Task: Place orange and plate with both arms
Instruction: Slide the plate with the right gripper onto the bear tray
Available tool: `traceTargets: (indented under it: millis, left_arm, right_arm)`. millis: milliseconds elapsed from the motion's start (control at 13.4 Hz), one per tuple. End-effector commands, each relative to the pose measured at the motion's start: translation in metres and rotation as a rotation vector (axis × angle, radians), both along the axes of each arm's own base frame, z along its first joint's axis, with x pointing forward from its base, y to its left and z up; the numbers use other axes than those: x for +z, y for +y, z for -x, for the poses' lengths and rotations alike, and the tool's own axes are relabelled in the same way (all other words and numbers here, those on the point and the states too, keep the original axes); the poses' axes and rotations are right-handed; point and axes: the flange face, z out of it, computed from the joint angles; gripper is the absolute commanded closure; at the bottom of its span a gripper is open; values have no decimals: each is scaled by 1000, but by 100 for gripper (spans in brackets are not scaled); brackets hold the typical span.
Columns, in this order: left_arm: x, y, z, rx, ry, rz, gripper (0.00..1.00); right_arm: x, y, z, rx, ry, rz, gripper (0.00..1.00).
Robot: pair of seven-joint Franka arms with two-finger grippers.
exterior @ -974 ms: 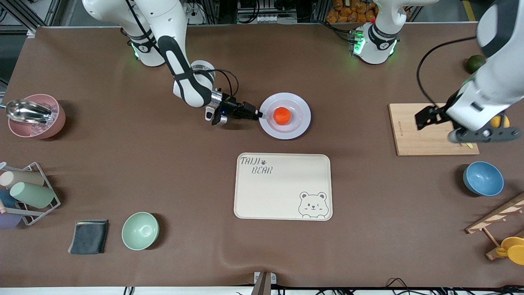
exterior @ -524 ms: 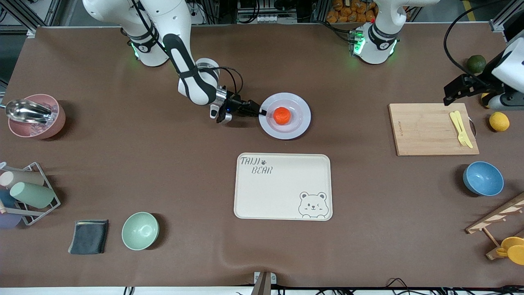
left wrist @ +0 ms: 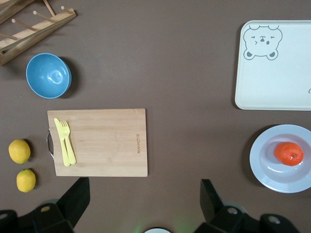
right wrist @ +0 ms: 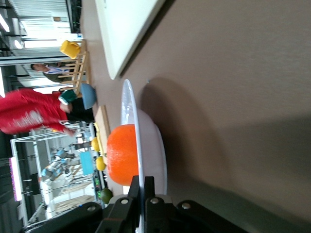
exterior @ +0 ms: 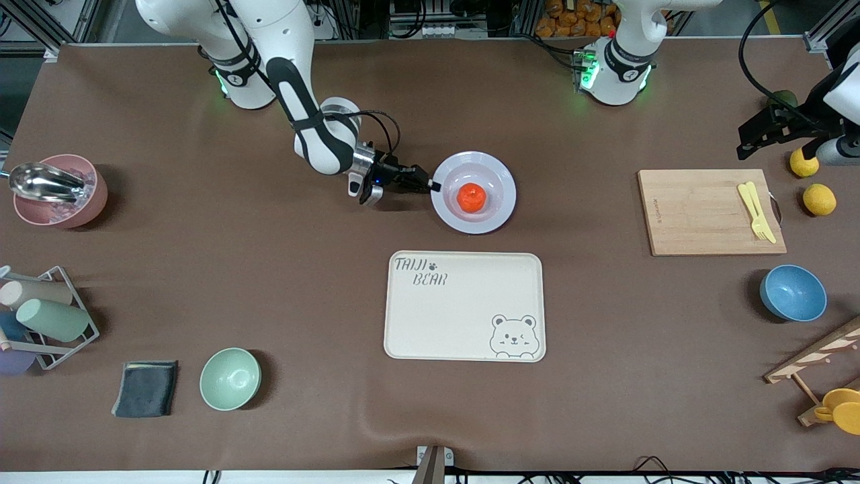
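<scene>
Next, my right gripper lets go of the plate with its orange on the middle of the cream bear tray (exterior: 463, 305).
The pale lavender plate (exterior: 500, 202) carries the small red-orange orange (exterior: 471, 197) in its middle. It is farther from the front camera than the cream tray. My right gripper (exterior: 430, 185) is shut on the plate's rim at the edge toward the right arm's end, and the plate seems raised slightly off the table. The right wrist view shows the fingers (right wrist: 148, 187) pinching the rim (right wrist: 128, 109) with the orange (right wrist: 122, 153) above it. My left gripper (exterior: 772, 134) is open and empty, high over its end of the table. Its wrist view shows its gripper (left wrist: 142, 199), the plate (left wrist: 262, 170) and the orange (left wrist: 288, 153).
A cream bear tray (exterior: 463, 306) lies nearer the front camera than the plate. A wooden board (exterior: 705, 212) with a yellow fork (exterior: 756, 210), two lemons (exterior: 820, 199), a blue bowl (exterior: 793, 293) and a rack stand at the left arm's end. A mint bowl (exterior: 230, 378), cloth, cup rack and pink bowl stand at the right arm's end.
The plate with the orange has shifted a little toward the left arm's end and risen in my right gripper. My left arm has drawn away from over the board toward its end.
</scene>
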Motion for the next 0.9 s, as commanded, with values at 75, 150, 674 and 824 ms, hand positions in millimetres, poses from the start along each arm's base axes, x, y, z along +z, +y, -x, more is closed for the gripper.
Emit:
traceTargets:
  millis: [75, 150, 674, 824]
  left_arm:
    - [8, 0, 3, -16, 15, 15, 0]
    - [11, 1, 5, -14, 11, 20, 0]
    - [11, -3, 6, -11, 10, 24, 0]
    - [12, -2, 6, -8, 8, 24, 0]
  right_arm:
    - [10, -2, -19, -72, -3, -119, 100]
    - [12, 1, -21, -110, 4, -160, 100]
    - [50, 12, -95, -245, 1, -192, 100]
    - [56, 24, -125, -292, -1, -127, 100]
